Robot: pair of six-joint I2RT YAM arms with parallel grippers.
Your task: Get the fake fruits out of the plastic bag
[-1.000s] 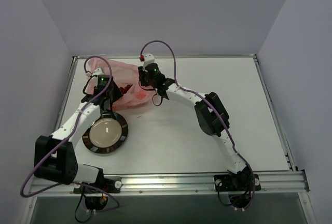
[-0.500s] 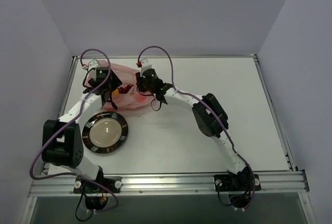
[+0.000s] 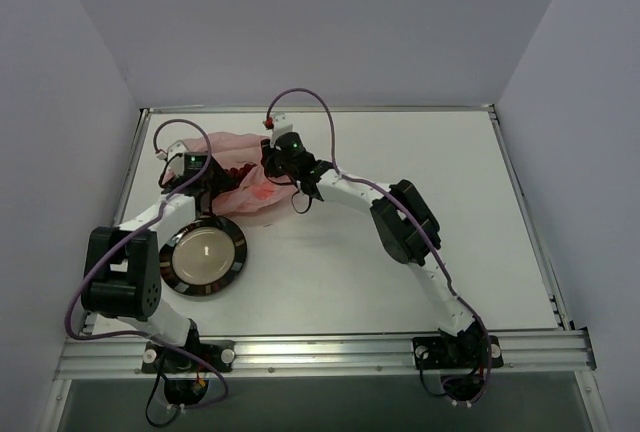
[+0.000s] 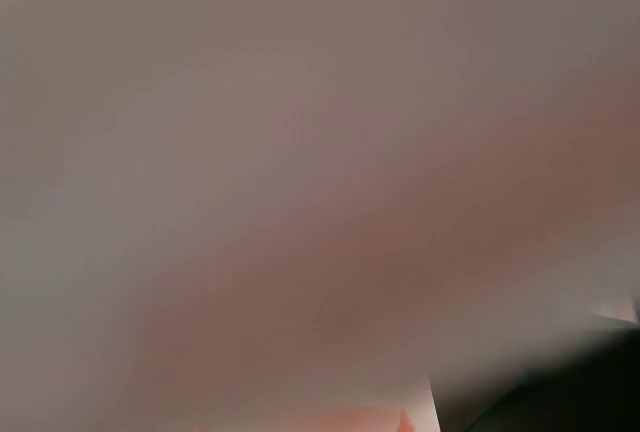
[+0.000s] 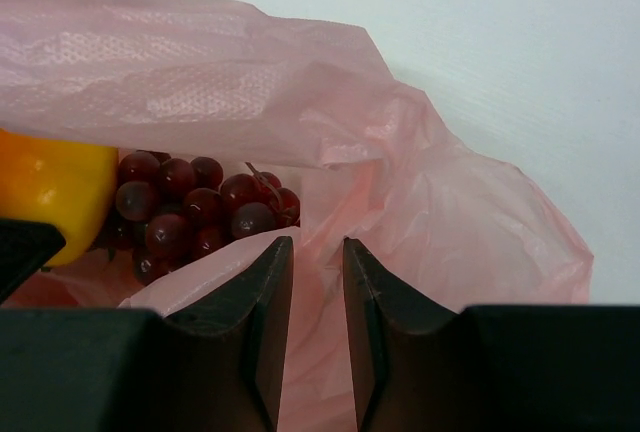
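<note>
The bag's plastic is over my left gripper beside the mango, so next my open left gripper moves over and takes the exposed grape bunch (image 3: 238, 172) first.
The pink plastic bag (image 3: 252, 192) lies at the back left of the table. In the right wrist view its mouth (image 5: 450, 202) gapes, showing the dark red grape bunch (image 5: 190, 212) and the orange-yellow mango (image 5: 55, 187) inside. The grapes also show in the top view (image 3: 238, 168). The peach is hidden. My right gripper (image 5: 318, 252) is shut on a fold of the bag's rim, at the bag's right side (image 3: 268, 160). My left gripper (image 3: 205, 184) is pressed against the bag's left side. Its wrist view shows mostly blurred pink plastic (image 4: 300, 202), with part of one dark jaw at the lower right.
A round black-rimmed plate (image 3: 238, 252) lies just in front of the bag, beside the left arm. The table's left edge rail (image 3: 130, 172) runs close behind the left wrist. The white tabletop (image 3: 450, 152) stretches to the right.
My left wrist swung back toward the far left corner, then came down against the bag's left side. My right gripper shifted slightly left with the bag rim, and the bag bunched up.
</note>
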